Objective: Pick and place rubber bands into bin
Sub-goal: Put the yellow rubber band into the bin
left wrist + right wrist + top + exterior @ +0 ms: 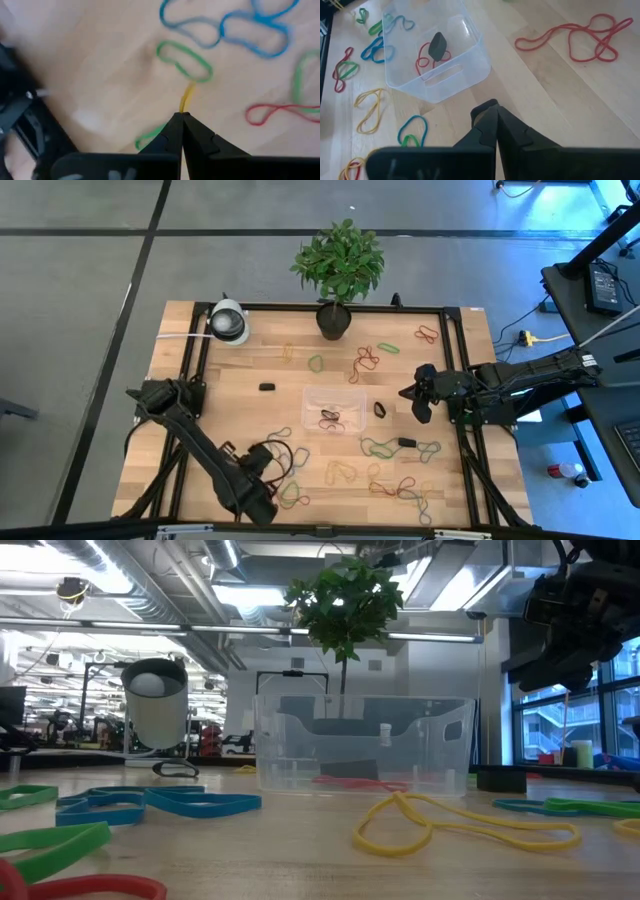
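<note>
Next, my left gripper drops the yellow rubber band inside the clear bin, on top of the red rubber bands (339, 419).
Rubber bands in red, green, blue, yellow and orange lie scattered flat on the wooden table (300, 370). The clear bin (335, 392) (365, 740) (465, 75) stands mid-table and holds red bands (422, 60) and a black band (438, 46). My left gripper (181, 116) is near the table's near edge (265, 505), shut on a yellow band (188, 95) among green (182, 60), blue and red loops. My right gripper (492, 107) is shut and holds nothing. It hangs above the table just right of the bin (418, 395) and shows high up in the low view (570, 630). My left gripper pinches the yellow band between its two fingertips, pointing down at the table from above. Only a short yellow stretch (186, 102) shows beyond the tips, reaching toward the end of a green loop. The fingers hide the rest of the band, so I cannot tell whether it is lifted.
A dark plant pot (333, 320) with a leafy plant stands at the far edge. A white-and-black cylinder (229, 322) stands at the far left. Small black pieces (267, 387) (407, 443) lie on the wood. A black frame (460, 360) borders the table.
</note>
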Motion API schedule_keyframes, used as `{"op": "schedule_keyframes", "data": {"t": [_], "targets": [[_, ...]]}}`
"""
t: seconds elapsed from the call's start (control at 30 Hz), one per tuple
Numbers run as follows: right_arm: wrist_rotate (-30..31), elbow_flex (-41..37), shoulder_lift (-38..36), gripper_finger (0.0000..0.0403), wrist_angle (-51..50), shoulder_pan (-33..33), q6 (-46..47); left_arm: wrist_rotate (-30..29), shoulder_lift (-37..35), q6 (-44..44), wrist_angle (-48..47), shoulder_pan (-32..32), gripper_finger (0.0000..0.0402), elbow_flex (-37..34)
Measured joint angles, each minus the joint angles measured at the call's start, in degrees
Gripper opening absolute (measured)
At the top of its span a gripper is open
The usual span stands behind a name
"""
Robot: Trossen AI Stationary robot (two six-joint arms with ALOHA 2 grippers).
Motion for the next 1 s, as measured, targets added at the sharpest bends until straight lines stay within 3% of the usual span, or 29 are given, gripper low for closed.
{"op": "schedule_keyframes", "data": {"t": [0.33,0.67,0.8,1.0], "targets": [[0.0,0.0,0.0,0.0010,0.2,0.0,0.2,-10.8,-0.1,14.0,-2.5,3.2,0.0001,10.5],[1.8,0.0,0.2,0.0010,1.2,0.0,4.2,-19.4,-4.0,43.1,-2.4,18.0,0.0001,16.5],[2.2,0.0,0.2,0.0010,1.2,0.0,6.6,-18.4,-4.3,61.1,2.5,25.8,0.0001,18.8],[2.2,0.0,0.2,0.0010,1.1,0.0,9.9,-8.9,-3.8,84.8,20.9,35.6,0.0001,17.7]]}}
